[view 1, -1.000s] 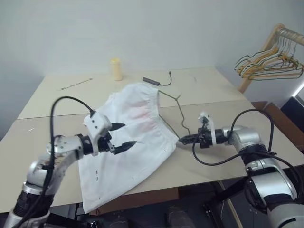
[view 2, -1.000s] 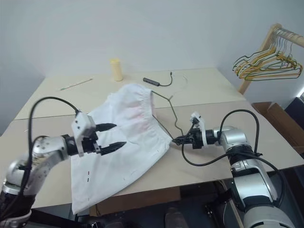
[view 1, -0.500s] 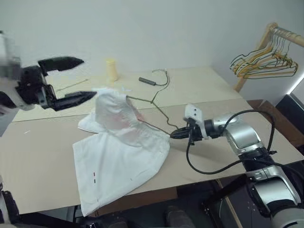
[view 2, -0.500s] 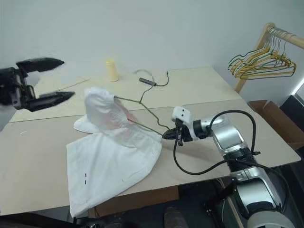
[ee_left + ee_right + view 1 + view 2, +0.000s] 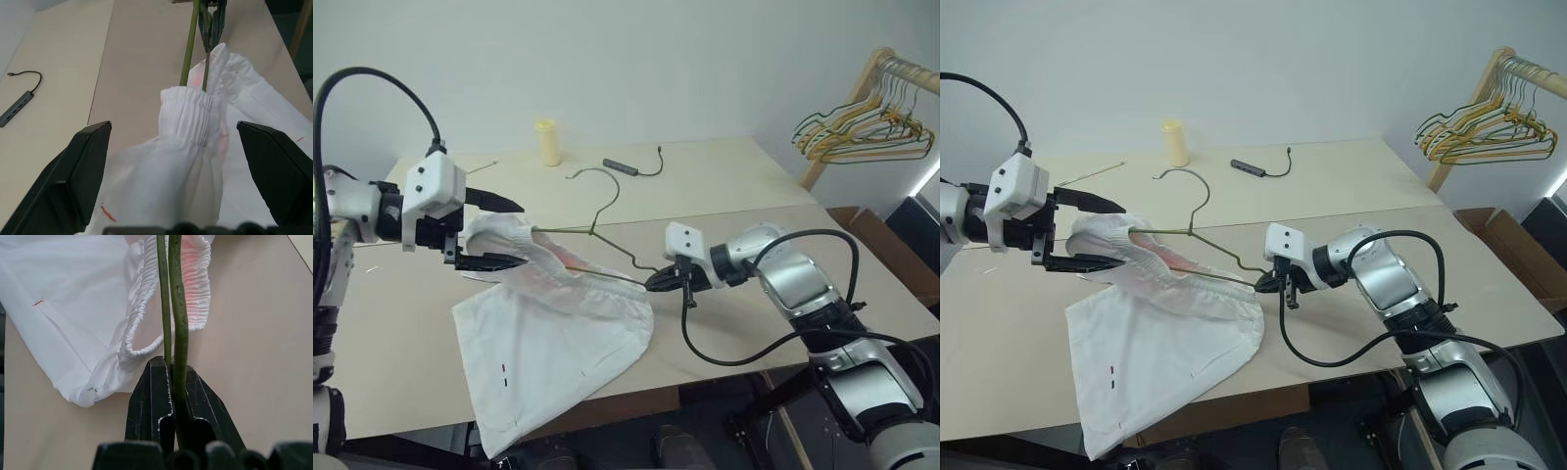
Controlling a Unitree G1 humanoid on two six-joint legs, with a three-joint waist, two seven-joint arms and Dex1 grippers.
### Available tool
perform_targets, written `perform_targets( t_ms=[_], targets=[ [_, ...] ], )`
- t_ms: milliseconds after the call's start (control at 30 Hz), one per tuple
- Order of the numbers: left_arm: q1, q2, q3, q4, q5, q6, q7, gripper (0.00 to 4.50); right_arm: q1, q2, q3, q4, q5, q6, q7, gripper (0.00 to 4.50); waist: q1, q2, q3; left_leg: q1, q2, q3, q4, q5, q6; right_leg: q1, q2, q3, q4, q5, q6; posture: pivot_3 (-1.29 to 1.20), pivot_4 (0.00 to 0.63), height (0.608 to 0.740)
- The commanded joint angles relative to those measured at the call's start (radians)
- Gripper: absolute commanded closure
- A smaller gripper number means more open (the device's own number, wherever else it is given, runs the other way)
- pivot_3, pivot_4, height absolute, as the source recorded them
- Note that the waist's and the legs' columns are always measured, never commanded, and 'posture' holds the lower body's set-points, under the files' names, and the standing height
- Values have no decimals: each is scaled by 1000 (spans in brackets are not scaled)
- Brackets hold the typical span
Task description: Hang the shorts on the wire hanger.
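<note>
My right gripper needs to let go of the hanger, as its near corner sticks out past the waistband, and grab the waistband's near end (image 5: 634, 298) to pull it over that corner.
The white shorts (image 5: 548, 333) lie on the table (image 5: 744, 186), their gathered waistband (image 5: 188, 115) bunched up and lifted off it. The wire hanger (image 5: 607, 250) runs into the waistband, and its hook (image 5: 592, 176) stands up. My right gripper (image 5: 653, 283) is shut on the hanger's near corner; the wire (image 5: 178, 308) sits between its black fingers (image 5: 156, 396). My left gripper (image 5: 517, 235) is open, one finger above and one below the raised waistband end. The fingers (image 5: 88, 171) stand wide apart on either side of the cloth, clear of it.
A yellow bottle (image 5: 548, 142), a dark USB hub with its cable (image 5: 625, 167) and a thin stick (image 5: 1087, 173) lie at the table's back. A wooden rack with bunched hangers (image 5: 867, 127) stands at the far right, with a cardboard box (image 5: 873, 233) below it.
The right gripper has pushed the hanger left into the shorts, which lifted the waistband and raised the hook. The left gripper left the flat cloth, swung up and left, and now straddles the raised waistband.
</note>
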Motion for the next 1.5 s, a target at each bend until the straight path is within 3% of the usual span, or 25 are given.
perform_targets(
  t_ms=[33,100,433,567,767,1000,1133,1267,1433,1500],
  targets=[
    [-22,6,-16,4,11,20,-31,919,-24,-7,1,-52,-12,11,-2,4500,-3,0,0,0,0,0,0,0,0,0,0,0,0,0,0,-80,0,740],
    [-22,-4,-33,6,41,30,-6,1502,-20,-9,9,-61,-18,8,-1,4500,-4,0,0,0,0,0,0,0,0,0,0,0,0,0,0,-82,0,740],
    [-13,-17,-55,24,61,57,-35,1502,-15,-9,20,-78,-39,-15,4,4500,-5,0,0,0,0,0,0,0,0,0,0,0,1,0,0,-80,0,740],
    [-8,-22,-52,18,55,68,-43,2318,-13,-8,21,-82,-44,-22,4,4500,-4,0,0,0,0,0,0,0,0,0,0,0,1,0,0,-81,0,740],
    [10,-20,-65,12,80,62,-42,4340,-10,-6,19,-89,-47,-33,0,4500,-4,0,0,0,0,0,0,0,0,0,0,0,1,0,0,-81,0,740],
    [21,-25,-66,18,117,31,-15,4491,9,18,-3,-84,-58,-127,-40,4500,-4,0,0,0,0,0,0,0,0,0,0,0,1,0,0,-82,0,740],
    [20,-24,-58,32,147,-8,10,4500,11,9,-12,-71,-75,-143,-63,3371,-5,0,0,0,0,0,0,0,0,0,0,0,1,0,0,-81,0,740],
    [17,-28,-35,56,151,-26,43,4500,38,-26,-90,-85,-35,-120,-73,1951,-4,0,0,0,0,0,1,0,0,0,0,0,1,0,0,-82,0,740],
    [20,-34,-22,83,158,-55,77,4500,90,-64,-208,-132,56,43,-106,260,4,0,0,0,0,-1,1,0,0,0,0,0,1,0,0,-89,0,740],
    [24,-34,-15,87,151,-62,77,4500,128,-93,-242,-173,108,157,-102,260,5,0,0,0,0,0,1,0,0,0,0,0,1,0,0,-94,0,740]
  ],
)
